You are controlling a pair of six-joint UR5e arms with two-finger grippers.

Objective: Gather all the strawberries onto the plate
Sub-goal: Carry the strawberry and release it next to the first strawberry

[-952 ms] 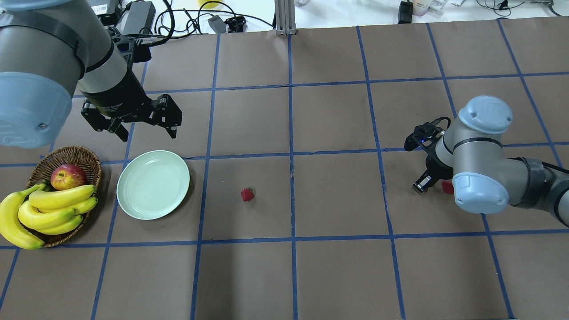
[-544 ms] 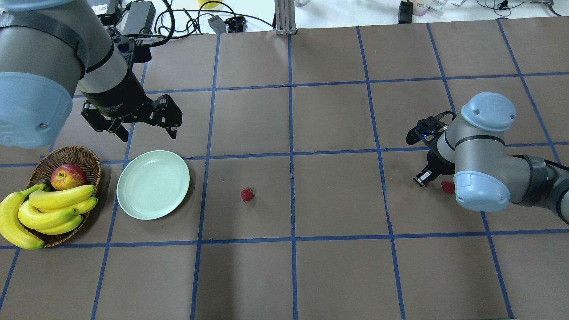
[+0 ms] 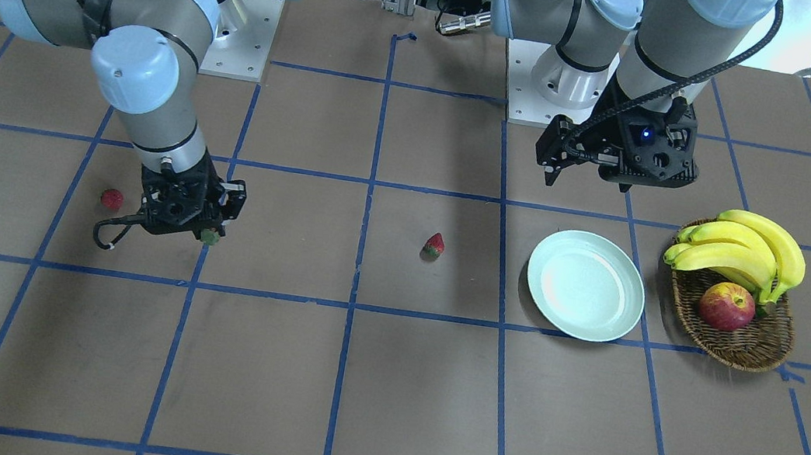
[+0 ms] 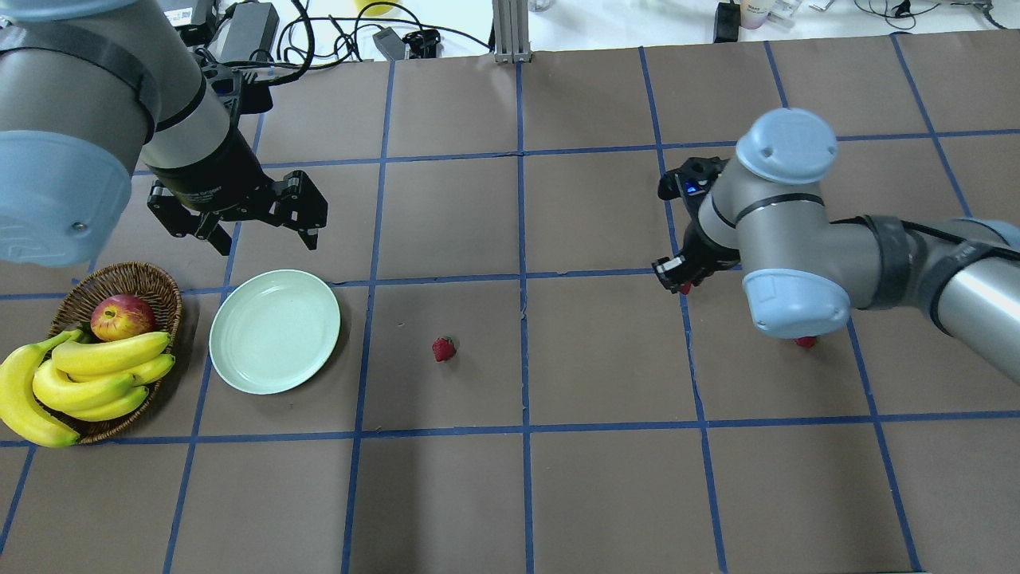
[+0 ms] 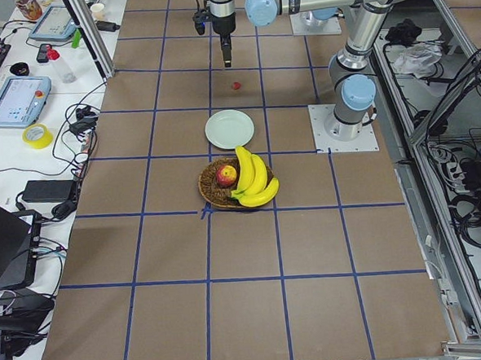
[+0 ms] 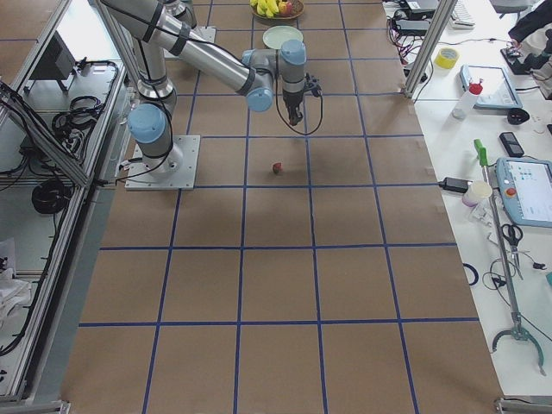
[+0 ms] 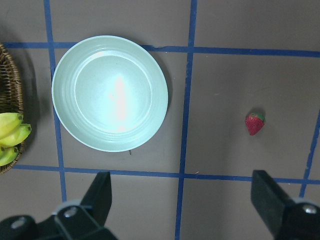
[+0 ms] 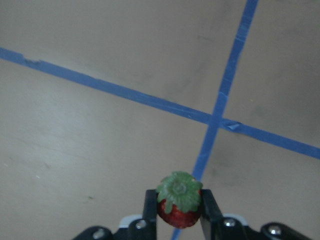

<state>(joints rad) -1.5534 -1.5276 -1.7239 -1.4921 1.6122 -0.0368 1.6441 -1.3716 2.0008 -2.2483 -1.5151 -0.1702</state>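
My right gripper is going to release its strawberry on the table (image 3: pixel 398 255) next to the middle strawberry, away from the plate.
My right gripper (image 4: pixel 679 284) is shut on a strawberry (image 8: pixel 179 205), red with a green cap, held above a blue tape crossing; the berry's cap also shows in the front view (image 3: pixel 210 236). A second strawberry (image 4: pixel 443 348) lies mid-table, right of the plate (image 4: pixel 275 331), which is pale mint and empty. A third strawberry (image 4: pixel 806 342) lies on the table, partly hidden under my right arm's elbow. My left gripper (image 4: pixel 263 237) is open and empty, hovering just beyond the plate. In the left wrist view the plate (image 7: pixel 110 92) and the middle strawberry (image 7: pixel 254 123) lie ahead of the open fingers (image 7: pixel 100 195).
A brown wicker basket (image 4: pixel 119 277) with bananas (image 4: pixel 96 371) and a red-yellow apple (image 4: pixel 121 316) stands left of the plate. Cables and power bricks (image 4: pixel 247 32) lie past the table's far edge. Blue tape lines grid the brown tabletop.
My right arm has swung left and toward the far side, carrying the strawberry away from where the third berry lies. The left arm has not moved.
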